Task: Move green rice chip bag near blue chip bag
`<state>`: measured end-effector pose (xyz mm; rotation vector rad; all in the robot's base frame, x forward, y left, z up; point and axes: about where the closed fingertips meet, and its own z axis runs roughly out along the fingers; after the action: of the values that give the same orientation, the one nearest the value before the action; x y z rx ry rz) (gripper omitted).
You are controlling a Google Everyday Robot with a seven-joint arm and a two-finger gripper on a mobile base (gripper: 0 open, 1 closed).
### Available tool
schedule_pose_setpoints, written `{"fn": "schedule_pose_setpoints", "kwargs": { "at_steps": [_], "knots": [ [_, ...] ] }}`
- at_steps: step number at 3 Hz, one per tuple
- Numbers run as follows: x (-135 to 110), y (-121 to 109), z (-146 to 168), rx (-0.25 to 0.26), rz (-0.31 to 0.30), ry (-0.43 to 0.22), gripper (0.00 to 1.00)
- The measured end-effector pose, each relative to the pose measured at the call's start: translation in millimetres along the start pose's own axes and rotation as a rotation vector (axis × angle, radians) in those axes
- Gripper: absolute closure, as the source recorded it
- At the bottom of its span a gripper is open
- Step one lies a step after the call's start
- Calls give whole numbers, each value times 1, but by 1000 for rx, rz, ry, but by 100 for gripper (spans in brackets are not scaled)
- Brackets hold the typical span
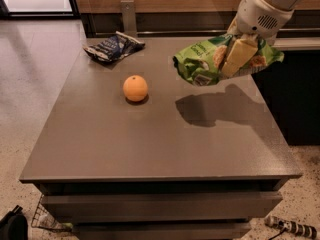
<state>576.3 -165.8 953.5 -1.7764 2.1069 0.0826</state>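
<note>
Next, the gripper releases the green rice chip bag by the table's far edge [161,43], close beside the blue chip bag. The green bag now hangs above the grey table.
The green rice chip bag [207,60] hangs in the air above the right side of the grey table [150,139], casting a shadow below it. My gripper [239,54] is shut on the bag, one cream finger [238,55] pressed across its front. The blue chip bag [113,46] lies flat at the table's far left corner, well to the left of the green bag and apart from it.
An orange [135,88] sits on the table between the two bags, nearer the left. A wooden wall and a dark counter stand behind and to the right of the table. A cable lies on the floor at the lower right.
</note>
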Motion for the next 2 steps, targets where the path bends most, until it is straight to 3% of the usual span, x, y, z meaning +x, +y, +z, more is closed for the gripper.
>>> {"fn": "schedule_pose_setpoints", "kwargs": {
  "at_steps": [1, 2],
  "knots": [
    [6, -64, -16, 124, 30, 16, 100],
    [2, -116, -5, 196, 26, 18, 100]
  ]
}}
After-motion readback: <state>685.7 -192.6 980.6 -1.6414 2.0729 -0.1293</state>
